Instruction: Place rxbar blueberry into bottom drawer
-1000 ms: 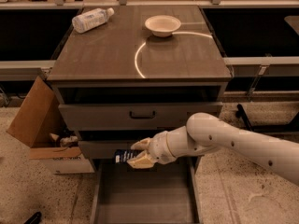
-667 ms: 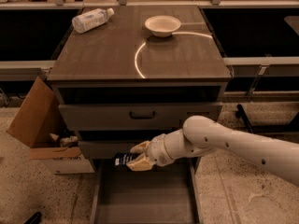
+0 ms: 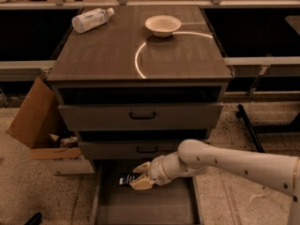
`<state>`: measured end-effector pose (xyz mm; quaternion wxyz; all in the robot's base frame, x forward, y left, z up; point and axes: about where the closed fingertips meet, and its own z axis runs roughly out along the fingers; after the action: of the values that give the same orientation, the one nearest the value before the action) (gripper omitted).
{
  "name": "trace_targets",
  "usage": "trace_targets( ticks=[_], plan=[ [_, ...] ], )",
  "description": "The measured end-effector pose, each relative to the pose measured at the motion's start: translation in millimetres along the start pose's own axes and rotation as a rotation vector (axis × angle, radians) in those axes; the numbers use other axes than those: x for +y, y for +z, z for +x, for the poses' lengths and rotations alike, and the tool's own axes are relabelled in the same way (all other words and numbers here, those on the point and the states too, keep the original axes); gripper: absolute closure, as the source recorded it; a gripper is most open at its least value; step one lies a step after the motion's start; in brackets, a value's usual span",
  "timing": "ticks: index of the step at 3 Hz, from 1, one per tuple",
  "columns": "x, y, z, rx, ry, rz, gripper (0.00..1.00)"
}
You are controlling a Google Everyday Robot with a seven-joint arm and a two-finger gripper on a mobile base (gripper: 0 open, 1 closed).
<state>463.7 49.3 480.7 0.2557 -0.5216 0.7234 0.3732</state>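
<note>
My gripper has the rxbar blueberry, held well above the bottom drawer's middle part. I will put it down near the middle of the bottom drawer's inside [image 3: 138,195], a little toward the cardboard box.
The rxbar blueberry [image 3: 125,178] is a small dark navy bar with pale lettering. My gripper [image 3: 138,176] is shut on its right end and holds it well above the middle part of the bottom drawer [image 3: 145,205], which is pulled open at the foot of the cabinet. My white arm [image 3: 234,164] reaches in from the right. Only the bar's left half shows past the fingers.
A clear plastic bottle [image 3: 92,19] lies at the cabinet top's back left and a white bowl [image 3: 163,25] stands at its back middle. Two upper drawers with black handles [image 3: 143,115] are slightly open. An open cardboard box [image 3: 40,125] stands left of the cabinet.
My gripper with the bar has moved a little lower, closer over the open bottom drawer. Nothing else has moved.
</note>
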Motion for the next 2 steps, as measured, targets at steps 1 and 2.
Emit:
trace_targets(
  ticks=[1, 2],
  plan=[
    [-16, 31, 38, 0.012, 0.062, 0.005, 1.0],
    [-33, 63, 80, 0.034, 0.14, 0.004, 1.0]
  ],
)
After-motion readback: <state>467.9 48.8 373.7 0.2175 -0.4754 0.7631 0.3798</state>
